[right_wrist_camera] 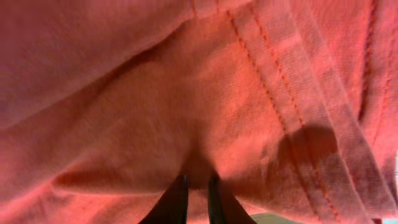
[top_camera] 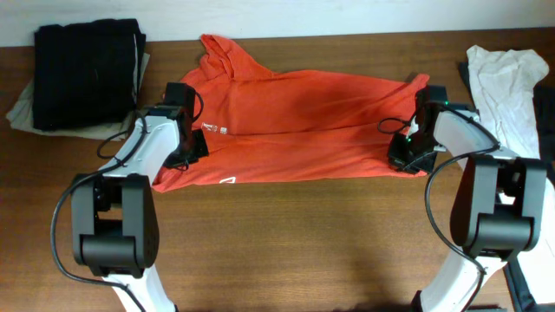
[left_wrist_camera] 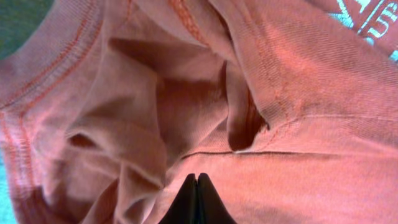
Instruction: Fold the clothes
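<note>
My left gripper needs to open and take the folded flap (left_wrist_camera: 267, 102) by the white lettering, as the shirt's bunched cloth is lying next to its closed fingers.
The clothes, a red-orange T-shirt (top_camera: 295, 121), lie spread across the far half of the wooden table, folded lengthwise, with a small white logo (top_camera: 227, 180) near the front left edge. At the shirt's left end my left gripper (top_camera: 192, 149) rests on the cloth. In the left wrist view its tips (left_wrist_camera: 197, 178) are pressed together against bunched fabric (left_wrist_camera: 186, 106), and no cloth shows between them. White lettering (left_wrist_camera: 367, 25) shows at the top right. My right gripper (top_camera: 406, 156) is at the shirt's right end. There its jaws (right_wrist_camera: 198, 182) pinch a fold of the shirt (right_wrist_camera: 205, 112) near the stitched hem (right_wrist_camera: 292, 106).
A stack of black folded garments (top_camera: 87, 74) sits at the back left on a beige cloth (top_camera: 22, 111). A crumpled white garment (top_camera: 507, 87) lies at the back right. Bare wooden table (top_camera: 295, 243) stretches in front of the shirt.
</note>
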`<state>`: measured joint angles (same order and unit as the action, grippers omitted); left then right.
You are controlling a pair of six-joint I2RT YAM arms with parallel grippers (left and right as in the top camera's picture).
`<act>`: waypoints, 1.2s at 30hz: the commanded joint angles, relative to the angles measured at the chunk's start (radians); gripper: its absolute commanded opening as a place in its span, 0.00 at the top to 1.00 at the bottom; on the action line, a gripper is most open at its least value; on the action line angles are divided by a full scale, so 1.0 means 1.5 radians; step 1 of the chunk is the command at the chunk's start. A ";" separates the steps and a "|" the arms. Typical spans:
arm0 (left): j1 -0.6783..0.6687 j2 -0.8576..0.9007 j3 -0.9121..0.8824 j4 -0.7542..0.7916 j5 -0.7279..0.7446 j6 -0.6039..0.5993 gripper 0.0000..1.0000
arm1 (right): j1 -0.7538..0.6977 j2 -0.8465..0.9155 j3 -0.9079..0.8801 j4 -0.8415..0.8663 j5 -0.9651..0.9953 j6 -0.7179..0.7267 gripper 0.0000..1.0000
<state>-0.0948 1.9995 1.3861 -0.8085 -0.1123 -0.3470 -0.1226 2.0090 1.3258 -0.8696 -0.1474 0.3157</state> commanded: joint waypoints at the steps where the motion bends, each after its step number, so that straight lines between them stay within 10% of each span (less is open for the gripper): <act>1: 0.004 0.055 0.005 0.003 0.013 0.003 0.99 | 0.003 0.001 -0.044 0.015 0.019 0.008 0.84; 18: 0.026 -0.048 -0.055 -0.300 0.073 -0.048 0.99 | 0.003 -0.078 -0.060 -0.212 0.074 0.075 0.96; 25: 0.026 -0.245 -0.194 -0.131 0.096 -0.032 0.99 | 0.003 -0.239 -0.073 -0.241 0.107 0.073 0.96; 35: 0.026 -0.218 -0.194 0.016 0.101 -0.017 0.92 | -0.019 -0.244 -0.073 -0.316 0.275 0.204 0.96; 36: 0.025 -0.218 -0.194 0.019 0.104 -0.015 0.86 | -0.020 -0.244 -0.073 -0.313 0.268 0.197 0.81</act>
<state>-0.0570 1.6638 1.0931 -0.7933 0.0273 -0.3847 -0.1326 1.6566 1.2198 -1.3499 0.2001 0.5735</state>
